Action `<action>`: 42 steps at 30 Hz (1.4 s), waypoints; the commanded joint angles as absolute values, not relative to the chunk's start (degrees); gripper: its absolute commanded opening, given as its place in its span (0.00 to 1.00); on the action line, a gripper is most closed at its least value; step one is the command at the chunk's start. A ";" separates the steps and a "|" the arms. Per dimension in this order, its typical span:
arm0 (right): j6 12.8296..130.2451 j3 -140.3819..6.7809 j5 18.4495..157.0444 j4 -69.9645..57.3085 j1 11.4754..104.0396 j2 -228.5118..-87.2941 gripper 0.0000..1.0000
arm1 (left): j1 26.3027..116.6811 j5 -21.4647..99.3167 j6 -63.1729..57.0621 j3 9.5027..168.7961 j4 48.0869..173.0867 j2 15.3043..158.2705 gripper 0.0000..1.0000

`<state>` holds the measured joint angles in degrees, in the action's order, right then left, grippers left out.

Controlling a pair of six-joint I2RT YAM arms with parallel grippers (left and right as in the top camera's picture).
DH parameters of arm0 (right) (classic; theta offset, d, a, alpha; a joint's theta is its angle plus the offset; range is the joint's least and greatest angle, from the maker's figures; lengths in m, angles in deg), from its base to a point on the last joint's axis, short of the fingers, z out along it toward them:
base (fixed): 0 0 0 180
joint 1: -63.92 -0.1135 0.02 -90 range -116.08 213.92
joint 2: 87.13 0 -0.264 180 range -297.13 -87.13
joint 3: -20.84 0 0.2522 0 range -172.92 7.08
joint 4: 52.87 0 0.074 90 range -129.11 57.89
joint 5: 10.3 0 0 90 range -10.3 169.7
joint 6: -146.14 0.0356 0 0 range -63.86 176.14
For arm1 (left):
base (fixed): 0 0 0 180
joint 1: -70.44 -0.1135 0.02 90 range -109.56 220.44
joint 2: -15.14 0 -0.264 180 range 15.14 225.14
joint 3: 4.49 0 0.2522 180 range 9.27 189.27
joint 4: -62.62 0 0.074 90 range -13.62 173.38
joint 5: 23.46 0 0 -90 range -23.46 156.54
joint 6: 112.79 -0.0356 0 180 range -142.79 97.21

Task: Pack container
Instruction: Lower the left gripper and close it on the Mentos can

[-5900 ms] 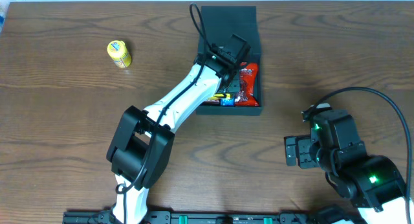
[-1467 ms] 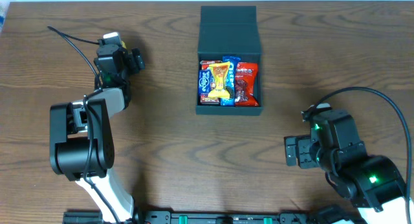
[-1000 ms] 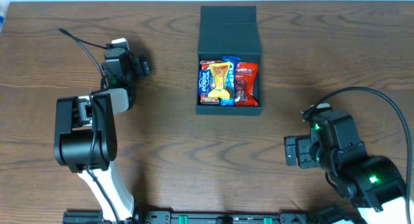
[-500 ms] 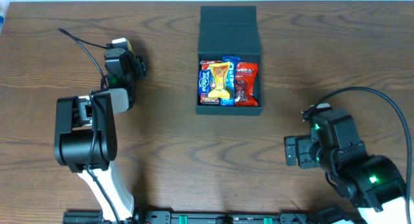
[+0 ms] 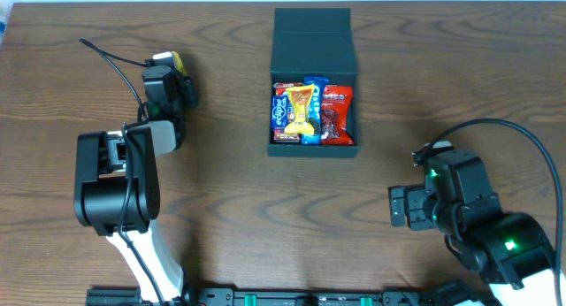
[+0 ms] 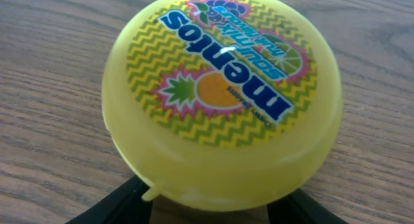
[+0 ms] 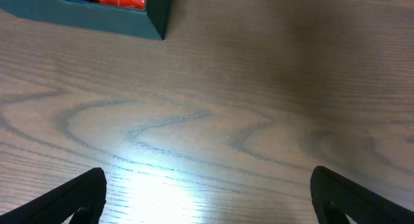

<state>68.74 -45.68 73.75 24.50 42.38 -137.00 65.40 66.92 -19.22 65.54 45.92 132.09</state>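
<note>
Next, my left gripper opens wider, reaches forward and grips the yellow Mentos tub around its wide middle (image 6: 223, 88), since its fingers meet only the tub's near edge.
The dark teal container (image 5: 314, 150) stands open at the back centre, its flap lid (image 5: 312, 41) folded back, with several snack packets (image 5: 311, 112) inside. A yellow Mentos tub (image 5: 178, 61) lies at the far left. My left gripper (image 5: 170, 76) is short of it. In the left wrist view the tub (image 6: 223, 94) fills the frame, and the jaws of my left gripper (image 6: 210, 214) are short of it, not around it. My right gripper (image 5: 395, 207) is open and empty at the front right, over bare wood (image 7: 207, 204). The container's corner (image 7: 155, 17) shows in the right wrist view.
The brown wooden table (image 5: 265, 218) runs to a pale edge along the back. The left arm's black cable (image 5: 115, 58) loops over the table at the far left. The right arm's cable (image 5: 522, 138) arcs at the right.
The left arm has left the container and swung to the far left. Over the last second its gripper narrowed at the yellow tub without catching it, and the tub slipped out ahead. The right arm has not moved.
</note>
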 commanded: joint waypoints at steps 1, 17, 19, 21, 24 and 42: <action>69.37 -45.83 73.77 24.59 42.73 -136.91 0.99 | 65.60 67.14 -19.63 66.40 45.70 132.48 0.55; 69.37 -45.83 73.77 24.59 42.73 -136.91 0.99 | 65.60 67.10 -19.37 66.40 45.77 132.48 0.33; 69.37 -45.83 73.75 24.59 42.73 -136.91 0.99 | 65.60 67.10 -19.37 66.40 45.77 132.48 0.32; 69.37 -45.83 73.77 24.59 42.73 -136.91 0.99 | 65.60 67.10 -19.37 66.40 45.81 132.48 0.33; 69.35 -45.83 73.77 24.59 42.73 -136.91 0.99 | 65.60 67.10 -19.39 66.40 46.05 132.48 0.68; 69.35 -45.83 73.77 24.59 42.73 -136.91 0.99 | 65.60 69.70 -21.99 72.12 44.22 133.00 0.96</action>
